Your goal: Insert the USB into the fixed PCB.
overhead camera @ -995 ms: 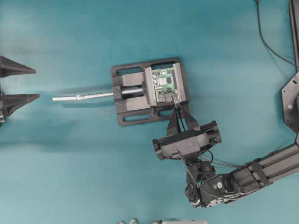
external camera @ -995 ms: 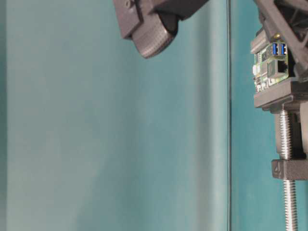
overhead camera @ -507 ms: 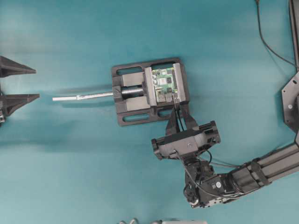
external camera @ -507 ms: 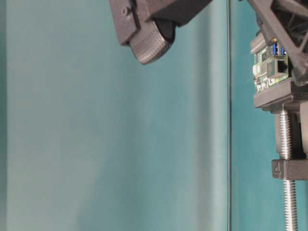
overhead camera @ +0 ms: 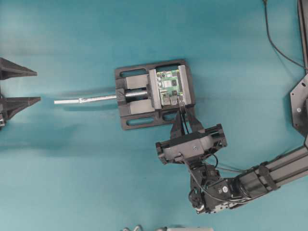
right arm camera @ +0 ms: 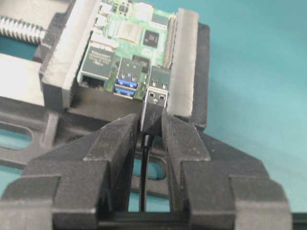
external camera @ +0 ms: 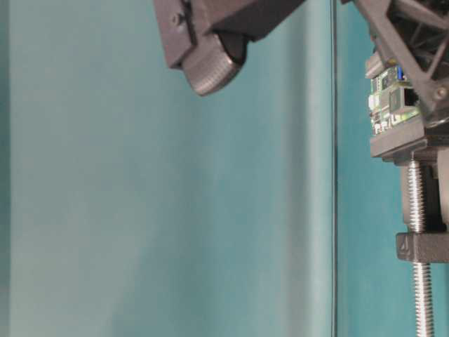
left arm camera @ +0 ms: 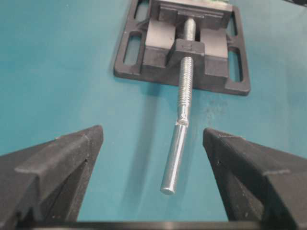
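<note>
The robot's right gripper should release the USB in the silver port (overhead camera: 182,101) (right arm camera: 157,96) beside the blue ports on the fixed PCB.
The green fixed PCB (overhead camera: 169,86) (right arm camera: 129,38) (external camera: 389,95) is clamped in a black vise (overhead camera: 130,120) (left arm camera: 158,43). My right gripper (overhead camera: 182,111) (right arm camera: 149,123) is shut on the USB (right arm camera: 154,108) (overhead camera: 180,102), a black plug. Its silver tip is at the mouth of the silver port beside the blue ports. How deep it sits I cannot tell. The thin black cable (right arm camera: 144,177) runs back between the fingers. My left gripper (overhead camera: 37,86) (left arm camera: 152,134) is open at the far left, well apart from the vise and level with the end of the screw rod.
The vise's silver screw rod (overhead camera: 86,100) (left arm camera: 178,143) sticks out to the left toward the left gripper. A black wire (overhead camera: 272,38) and an arm base (overhead camera: 301,101) are at the right edge. Small objects (overhead camera: 134,228) poke in at the bottom edge.
The right gripper has edged slightly toward the PCB with the USB in it. The left gripper has not moved.
</note>
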You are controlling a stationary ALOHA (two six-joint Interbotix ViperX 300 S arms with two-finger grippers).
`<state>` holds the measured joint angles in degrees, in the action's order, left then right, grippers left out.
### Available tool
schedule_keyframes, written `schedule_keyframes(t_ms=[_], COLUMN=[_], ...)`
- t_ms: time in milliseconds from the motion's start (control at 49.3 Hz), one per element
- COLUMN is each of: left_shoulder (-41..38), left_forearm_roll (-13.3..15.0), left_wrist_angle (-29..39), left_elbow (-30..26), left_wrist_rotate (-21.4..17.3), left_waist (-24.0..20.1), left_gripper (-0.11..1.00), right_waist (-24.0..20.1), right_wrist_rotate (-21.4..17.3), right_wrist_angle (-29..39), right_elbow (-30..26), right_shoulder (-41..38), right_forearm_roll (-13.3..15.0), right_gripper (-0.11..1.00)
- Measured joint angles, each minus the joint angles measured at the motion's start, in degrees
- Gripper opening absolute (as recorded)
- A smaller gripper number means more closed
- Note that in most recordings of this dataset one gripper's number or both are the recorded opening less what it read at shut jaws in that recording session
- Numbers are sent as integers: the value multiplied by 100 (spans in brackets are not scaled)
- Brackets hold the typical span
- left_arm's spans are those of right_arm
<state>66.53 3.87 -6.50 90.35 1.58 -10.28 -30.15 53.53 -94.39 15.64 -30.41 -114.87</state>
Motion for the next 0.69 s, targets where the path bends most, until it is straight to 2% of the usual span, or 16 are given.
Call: schedule_keyframes(t_ms=[81,690], left_shoulder=[0,0], left_forearm_roll=[9,0], left_wrist_angle=[9,0], left_elbow=[0,0], left_wrist_rotate=[9,9], left_waist=[0,0], left_gripper=[100,100], right_waist=[105,141], right_wrist_rotate=[44,35], right_wrist_angle=[0,97], right_elbow=[9,149], right_shoulder=[53,105], right_forearm_roll=[0,26], right_gripper=[21,21])
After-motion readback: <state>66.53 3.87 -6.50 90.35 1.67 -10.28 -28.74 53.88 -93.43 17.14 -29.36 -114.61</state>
